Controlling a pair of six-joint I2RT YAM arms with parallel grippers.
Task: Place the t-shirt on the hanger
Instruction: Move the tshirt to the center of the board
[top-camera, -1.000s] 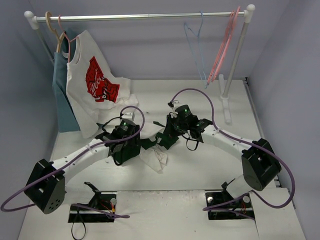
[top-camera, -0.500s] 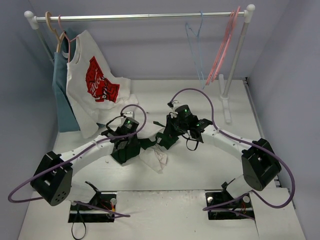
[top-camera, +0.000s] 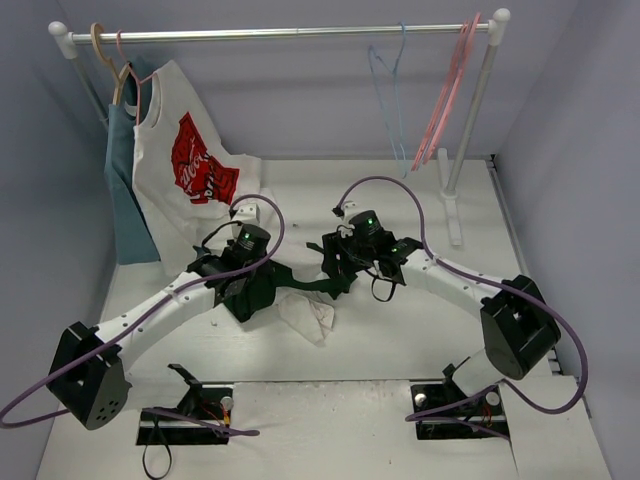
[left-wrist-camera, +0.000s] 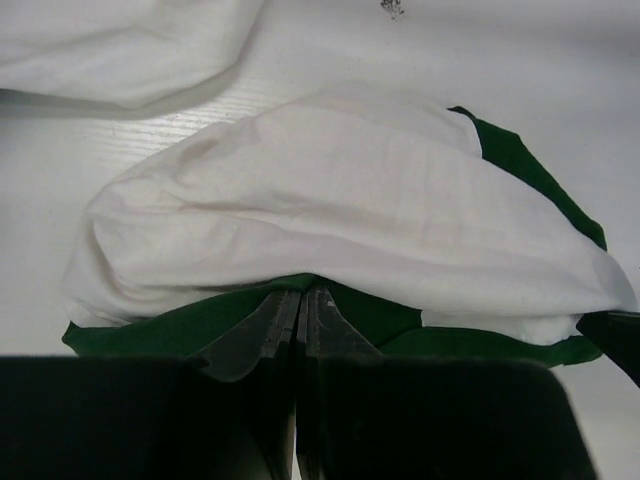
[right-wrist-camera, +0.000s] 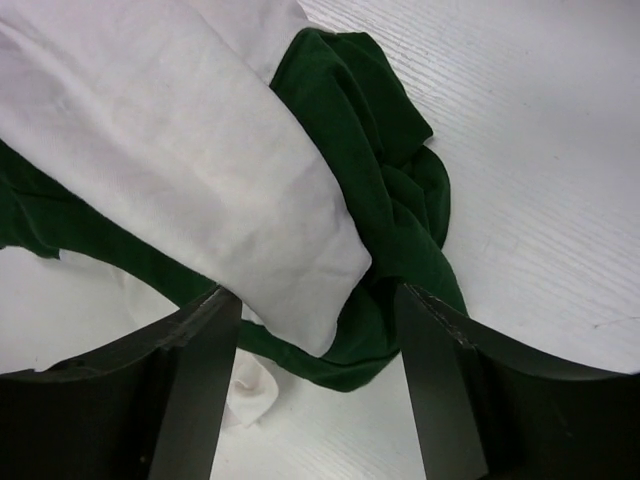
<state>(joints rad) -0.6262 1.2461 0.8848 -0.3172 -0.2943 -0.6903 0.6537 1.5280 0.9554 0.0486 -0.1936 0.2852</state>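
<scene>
Next, my right gripper pinches the t-shirt's green edge (right-wrist-camera: 350, 374), lifts with my left gripper and spreads the t-shirt first, because it lies crumpled with its green sleeve bunched.
The t-shirt (top-camera: 306, 312) lies crumpled on the table between my two arms, white body with dark green trim. In the left wrist view my left gripper (left-wrist-camera: 301, 297) is shut on a fold of the t-shirt's (left-wrist-camera: 350, 205) green fabric, with the white bulk heaped just beyond. My right gripper (right-wrist-camera: 315, 310) stands open over the t-shirt (right-wrist-camera: 190, 160); a white fold and a twisted green sleeve lie between its fingers, which do not pinch the cloth. From above, the left gripper (top-camera: 264, 291) and right gripper (top-camera: 334, 277) face each other across the shirt. The light blue hanger (top-camera: 391, 95) hangs on the rail.
Pink hangers (top-camera: 446, 90) hang at the rail's right end beside the rack's upright pole (top-camera: 470, 125). At the left end hang a white shirt with a red graphic (top-camera: 190, 170), a blue-grey garment (top-camera: 124, 195) and a tan wooden hanger (top-camera: 121, 82).
My left gripper has closed onto the green fabric and its arm has shifted a little. My right gripper has opened and let go of the shirt.
</scene>
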